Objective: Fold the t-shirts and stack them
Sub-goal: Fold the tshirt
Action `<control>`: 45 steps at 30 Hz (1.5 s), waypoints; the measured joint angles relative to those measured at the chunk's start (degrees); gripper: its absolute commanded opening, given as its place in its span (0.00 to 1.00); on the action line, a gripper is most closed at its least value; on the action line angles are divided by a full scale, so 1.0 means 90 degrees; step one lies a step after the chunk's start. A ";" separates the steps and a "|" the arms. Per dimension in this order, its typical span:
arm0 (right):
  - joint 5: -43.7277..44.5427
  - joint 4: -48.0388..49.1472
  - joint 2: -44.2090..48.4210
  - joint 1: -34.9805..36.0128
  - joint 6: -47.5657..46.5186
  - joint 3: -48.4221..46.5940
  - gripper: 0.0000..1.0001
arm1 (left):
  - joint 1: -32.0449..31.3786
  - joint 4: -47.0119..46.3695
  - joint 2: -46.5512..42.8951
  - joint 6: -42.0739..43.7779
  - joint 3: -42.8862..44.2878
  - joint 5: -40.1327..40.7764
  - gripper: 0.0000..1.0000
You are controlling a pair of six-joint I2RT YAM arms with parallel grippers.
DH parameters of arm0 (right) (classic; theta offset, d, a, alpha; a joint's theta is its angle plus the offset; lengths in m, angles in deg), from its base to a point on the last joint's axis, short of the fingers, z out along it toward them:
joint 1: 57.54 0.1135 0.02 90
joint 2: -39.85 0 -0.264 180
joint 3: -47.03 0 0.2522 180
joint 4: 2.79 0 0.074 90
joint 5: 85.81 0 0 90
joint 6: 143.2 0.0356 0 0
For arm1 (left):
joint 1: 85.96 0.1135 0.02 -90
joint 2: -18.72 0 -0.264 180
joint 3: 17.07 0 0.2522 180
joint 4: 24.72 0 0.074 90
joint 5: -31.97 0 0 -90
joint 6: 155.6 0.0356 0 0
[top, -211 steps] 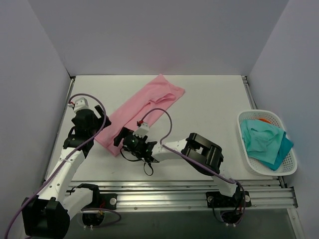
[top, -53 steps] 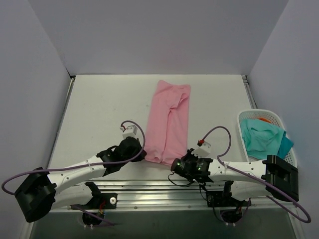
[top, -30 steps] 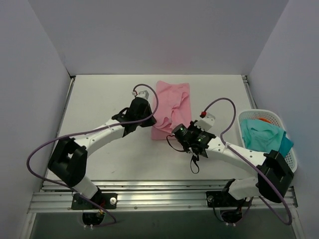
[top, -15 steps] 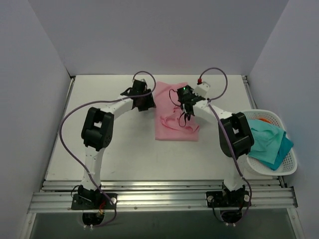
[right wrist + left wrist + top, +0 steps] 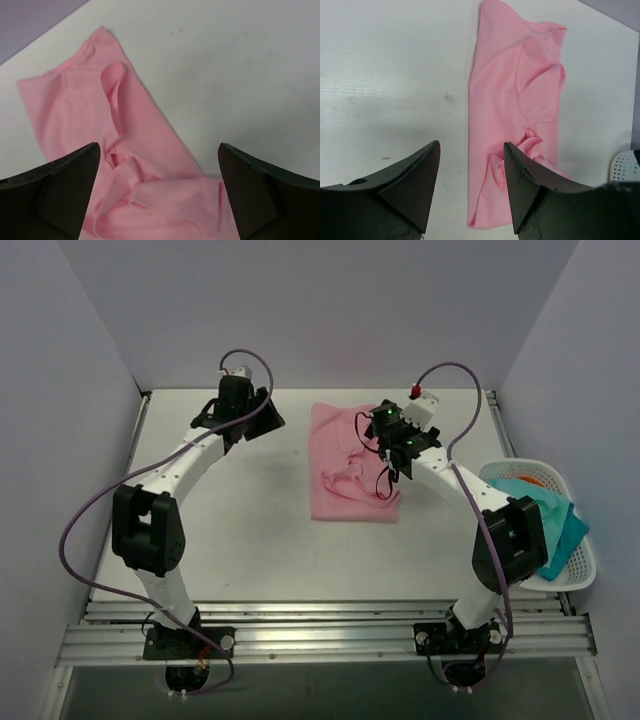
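Observation:
I see a bunched flap lying across the light pink t-shirt, so I should bring my right gripper down and pinch the flap's near edge (image 5: 211, 222) before the next fold.
A light pink t-shirt (image 5: 350, 465) lies folded into a short rectangle at the far middle of the table, with a bunched wrinkle on top near its right edge. My left gripper (image 5: 262, 420) is open and empty, off the shirt's far left corner. In the left wrist view it (image 5: 471, 144) hovers over bare table beside the shirt (image 5: 520, 100). My right gripper (image 5: 392, 452) is open wide and empty above the shirt's right side. In the right wrist view it (image 5: 158, 145) is over the wrinkled cloth (image 5: 75, 110).
A white basket (image 5: 578, 585) stands at the right edge of the white table (image 5: 200, 540), holding teal cloth (image 5: 525, 520) with something orange (image 5: 530, 480) behind it. Grey walls close the back and sides. The right arm's cable loop (image 5: 385, 480) hangs over the shirt.
Both grippers carried the shirt's near end toward the far end, but it slipped free partway and lies bunched on top, not folded in half. The left gripper has since moved away to the left.

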 measured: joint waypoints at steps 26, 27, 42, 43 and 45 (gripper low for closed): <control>-0.0639 0.1163 0.0687 0.0163 0.0831 0.3300 1.00 | -0.0882 -0.2523 0.0573 -0.0104 -0.2455 -0.1404 0.63; -0.0656 0.1171 0.0656 0.0163 0.0831 0.3274 1.00 | -0.0882 -0.2548 0.0610 -0.0104 -0.2397 -0.1409 0.63; -0.0964 0.1178 0.0755 0.0199 0.0811 0.2977 0.85 | -0.0882 -0.2781 0.0976 -0.0102 -0.1938 -0.1528 0.62; -0.0967 0.1178 0.0765 0.0226 0.0821 0.2977 0.83 | -0.0882 -0.2778 0.0991 -0.0102 -0.1938 -0.1530 0.62; -0.0969 0.1173 0.0775 0.0318 0.0840 0.2977 0.80 | -0.0882 -0.2778 0.0998 -0.0102 -0.1938 -0.1535 0.62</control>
